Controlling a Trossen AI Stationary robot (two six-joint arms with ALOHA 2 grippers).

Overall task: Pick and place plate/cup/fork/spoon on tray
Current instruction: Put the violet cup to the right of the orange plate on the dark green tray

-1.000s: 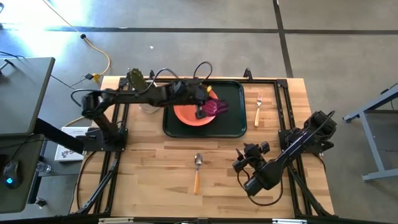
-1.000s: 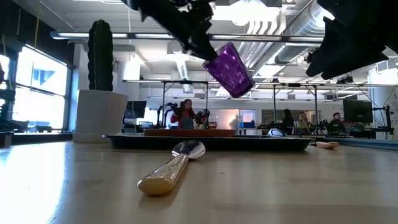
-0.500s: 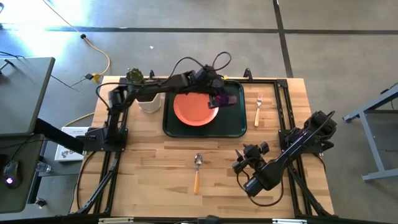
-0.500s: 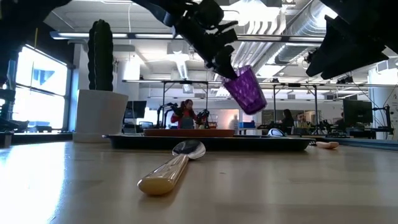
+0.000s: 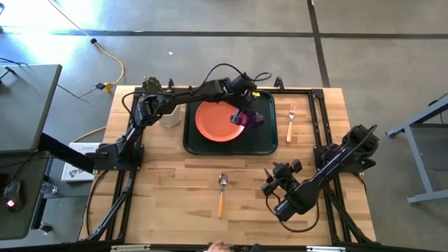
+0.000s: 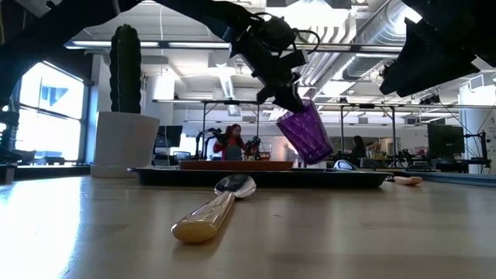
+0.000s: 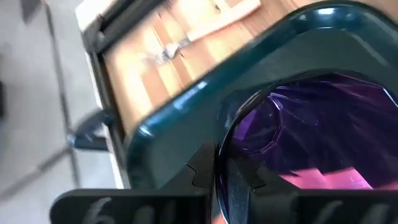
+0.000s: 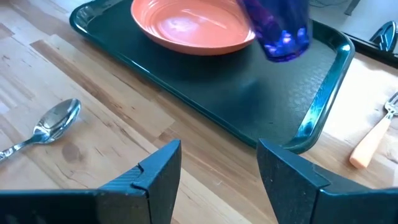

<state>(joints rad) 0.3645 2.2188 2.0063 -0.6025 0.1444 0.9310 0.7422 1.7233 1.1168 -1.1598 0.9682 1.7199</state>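
The robot's left gripper will release the dark purple cup on the bare tray (image 5: 253,124) between the plate and the fork.
My left gripper (image 5: 241,112) is shut on the dark purple cup (image 5: 253,120), held over the right part of the dark green tray (image 5: 262,143); the cup also shows in the low view (image 6: 304,133) and right wrist view (image 8: 277,25). The orange-coral plate (image 5: 218,120) lies flat in the tray's middle. The fork (image 5: 290,123) lies on the table right of the tray. The spoon (image 5: 222,193) lies on the table nearer the front, bowl toward the tray. My right gripper (image 8: 217,165) is open and empty over the front right of the table. My left gripper pinches the cup's rim (image 7: 225,134), one finger inside the cup and one outside. The fingers come slanting down from the table's left. The cup hangs tilted below them, its bottom (image 6: 314,155) lowest and clear of the tray.
A white pot with a green cactus (image 6: 124,116) stands at the tray's far left (image 5: 164,112). People and desks show in the room beyond the table.
My left gripper has carried the cup from above the plate toward the table's right edge, then down closer to the tray's right part. The cup has stayed tilted in the hold. My right arm has kept still.
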